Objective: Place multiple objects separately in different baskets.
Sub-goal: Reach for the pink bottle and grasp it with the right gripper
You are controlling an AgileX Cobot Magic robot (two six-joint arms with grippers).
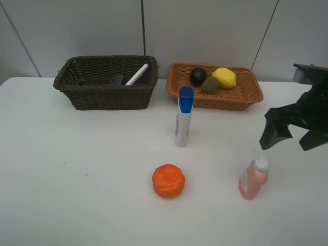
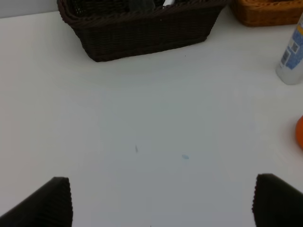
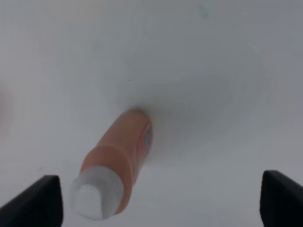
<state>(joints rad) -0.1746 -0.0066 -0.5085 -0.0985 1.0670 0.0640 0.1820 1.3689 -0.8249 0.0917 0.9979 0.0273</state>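
Note:
My right gripper should grip the pink bottle's upper body (image 1: 255, 176) (image 3: 113, 157), under its white cap.
The dark brown basket (image 1: 107, 97) at the back left holds the white red-tipped marker (image 1: 137, 74) and the black eraser (image 1: 116, 80). The light tan basket (image 1: 220, 101) holds the mangosteen (image 1: 198, 76), kiwi (image 1: 210, 85) and lemon (image 1: 224, 78). The blue-capped tube (image 1: 183, 117) stands upright mid-table. The orange (image 1: 168, 180) lies in front. The pink bottle (image 1: 253, 178) stands at the front right and shows from above in the right wrist view (image 3: 118, 161). My right gripper (image 1: 292, 136) hovers open above and behind it. My left gripper (image 2: 161, 203) is open and empty over bare table.
The left wrist view shows the dark basket (image 2: 142, 33), a corner of the tan basket (image 2: 265, 12), the tube (image 2: 292, 52) and the orange's edge (image 2: 300, 132). A grey panelled wall stands behind the white table (image 1: 77, 154). My left arm is out of the exterior view.

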